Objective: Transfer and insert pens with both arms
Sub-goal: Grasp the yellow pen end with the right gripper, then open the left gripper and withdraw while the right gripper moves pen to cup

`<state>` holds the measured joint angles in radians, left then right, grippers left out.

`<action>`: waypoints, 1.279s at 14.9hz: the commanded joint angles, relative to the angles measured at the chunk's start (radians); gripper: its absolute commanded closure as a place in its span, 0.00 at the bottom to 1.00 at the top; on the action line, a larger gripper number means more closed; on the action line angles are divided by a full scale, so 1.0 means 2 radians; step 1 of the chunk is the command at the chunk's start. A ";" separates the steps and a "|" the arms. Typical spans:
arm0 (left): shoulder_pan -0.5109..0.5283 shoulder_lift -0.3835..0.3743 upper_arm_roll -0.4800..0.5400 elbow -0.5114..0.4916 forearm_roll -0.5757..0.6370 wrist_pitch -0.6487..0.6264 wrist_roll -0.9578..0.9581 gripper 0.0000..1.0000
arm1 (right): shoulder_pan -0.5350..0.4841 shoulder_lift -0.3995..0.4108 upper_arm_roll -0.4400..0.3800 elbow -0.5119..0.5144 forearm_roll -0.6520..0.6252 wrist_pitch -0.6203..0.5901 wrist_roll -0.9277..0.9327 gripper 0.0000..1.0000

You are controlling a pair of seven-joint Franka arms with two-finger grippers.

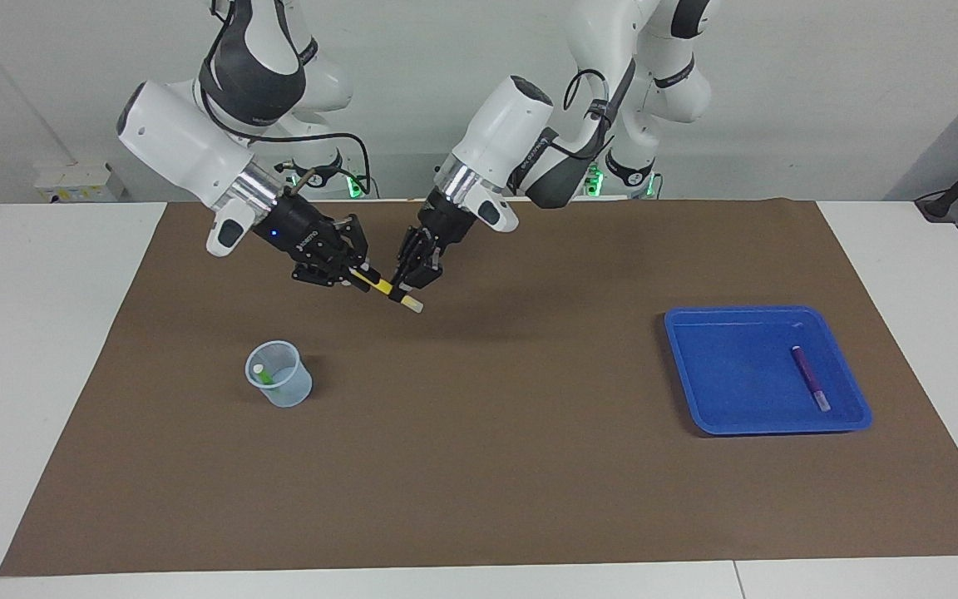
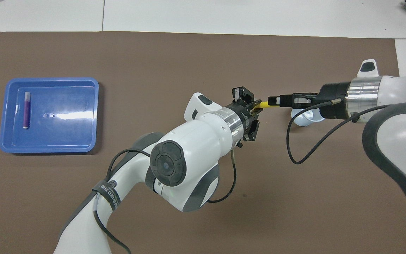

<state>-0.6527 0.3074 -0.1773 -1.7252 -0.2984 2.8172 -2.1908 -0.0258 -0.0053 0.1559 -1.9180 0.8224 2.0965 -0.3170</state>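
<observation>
My right gripper needs to let go of the yellow pen inside the clear cup [image 2: 314,109], next to the green pen.
Both grippers hold a yellow pen [image 1: 383,286] [image 2: 264,104] in the air above the brown mat [image 1: 479,466]. My left gripper [image 1: 411,288] [image 2: 257,111] is shut on its part toward the whitish cap end, which sticks out below the fingers. My right gripper [image 1: 360,274] [image 2: 272,101] is shut on the pen's other end. A green pen [image 1: 265,375] stands in a clear cup [image 1: 281,388] [image 2: 303,119]; in the overhead view my right gripper partly covers the cup. A dark purple pen [image 1: 810,378] [image 2: 26,110] lies in the blue tray [image 1: 737,366] [image 2: 62,130].
The brown mat [image 2: 189,53] covers most of the white table [image 1: 30,333]. The tray sits toward the left arm's end and the cup toward the right arm's end. Black cables hang from both wrists.
</observation>
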 commanded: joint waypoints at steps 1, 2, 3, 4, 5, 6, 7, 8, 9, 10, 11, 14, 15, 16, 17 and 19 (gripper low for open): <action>-0.010 -0.003 0.009 -0.008 -0.003 0.016 0.005 1.00 | 0.000 0.007 0.000 0.011 -0.002 0.005 0.004 1.00; -0.009 -0.003 0.010 -0.008 -0.002 0.014 0.005 0.96 | 0.000 0.009 0.000 0.016 -0.011 0.005 0.005 1.00; -0.009 -0.003 0.010 -0.007 -0.002 0.014 0.006 0.88 | -0.001 0.011 0.000 0.019 -0.022 0.004 0.009 1.00; -0.007 -0.003 0.010 -0.006 -0.002 0.014 0.006 0.71 | -0.001 0.013 0.000 0.022 -0.031 0.005 0.010 1.00; -0.005 -0.004 0.010 -0.006 -0.002 0.014 0.004 0.65 | -0.001 0.013 0.000 0.023 -0.041 0.005 0.010 1.00; -0.004 -0.009 0.010 -0.007 -0.002 0.010 0.003 0.55 | -0.002 0.014 0.000 0.023 -0.054 0.005 0.010 1.00; -0.004 -0.014 0.012 -0.007 -0.002 0.005 0.002 0.40 | -0.003 0.015 0.000 0.023 -0.064 0.004 0.010 1.00; -0.004 -0.022 0.013 -0.007 -0.002 -0.006 0.002 0.26 | -0.003 0.014 0.000 0.023 -0.074 0.003 0.010 1.00; -0.004 -0.026 0.014 -0.007 -0.002 -0.021 0.002 0.20 | -0.002 0.015 0.000 0.023 -0.085 0.003 0.010 1.00; -0.002 -0.034 0.016 -0.007 -0.002 -0.034 0.002 0.19 | -0.003 0.015 0.000 0.027 -0.095 0.001 0.010 1.00; 0.004 -0.035 0.017 -0.007 -0.002 -0.042 0.002 0.19 | -0.006 0.015 0.000 0.032 -0.108 -0.004 0.010 1.00; 0.029 -0.036 0.017 -0.007 0.003 -0.065 0.009 0.13 | -0.020 0.018 -0.001 0.045 -0.151 -0.027 0.010 1.00; 0.033 -0.037 0.017 -0.007 0.008 -0.072 0.029 0.00 | -0.025 0.023 -0.001 0.054 -0.179 -0.034 0.010 1.00; 0.036 -0.039 0.017 -0.007 0.011 -0.085 0.058 0.00 | -0.028 0.023 -0.001 0.060 -0.217 -0.041 0.010 1.00; 0.043 -0.039 0.017 -0.006 0.011 -0.099 0.082 0.00 | -0.032 0.025 -0.001 0.063 -0.249 -0.042 0.010 1.00; 0.057 -0.043 0.017 -0.006 0.011 -0.122 0.124 0.00 | -0.035 0.033 -0.001 0.062 -0.310 -0.034 0.009 1.00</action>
<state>-0.5661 0.2538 -0.1400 -1.7221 -0.2902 2.6335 -2.0178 -0.0825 0.0255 0.1454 -1.8260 0.3037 2.0387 -0.3166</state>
